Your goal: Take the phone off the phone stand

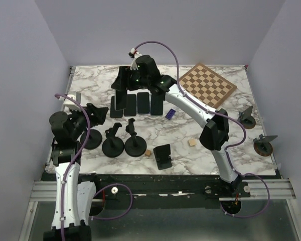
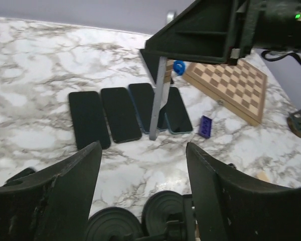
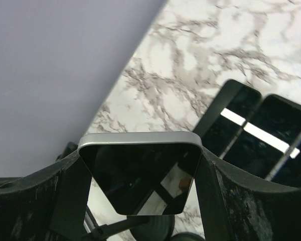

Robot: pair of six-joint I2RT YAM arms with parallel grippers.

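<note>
I need to close my left gripper on the lower half of the upright phone (image 1: 119, 104) (image 2: 156, 114), below the fingers of my right gripper, to take the phone over.
A dark phone (image 3: 140, 181) with a silver edge hangs upright between the fingers of my right gripper (image 3: 140, 168), which is shut on it. In the top view that gripper (image 1: 124, 84) is at the back of the table, over a row of several dark phones (image 1: 143, 103) lying flat. From the left wrist view the held phone (image 2: 158, 103) shows edge-on, its lower end well above the marble. Three round-based black phone stands (image 1: 113, 145) sit near the front left, with nothing in them. My left gripper (image 2: 143, 148) hovers open just above and behind them, holding nothing.
A wooden chessboard (image 1: 206, 85) lies at the back right. A small blue brick (image 1: 171, 113) sits next to the phone row. A black folding stand (image 1: 163, 156) and two wooden cubes (image 1: 192, 142) are at the front middle. Two more stands (image 1: 263, 145) sit at the right edge.
</note>
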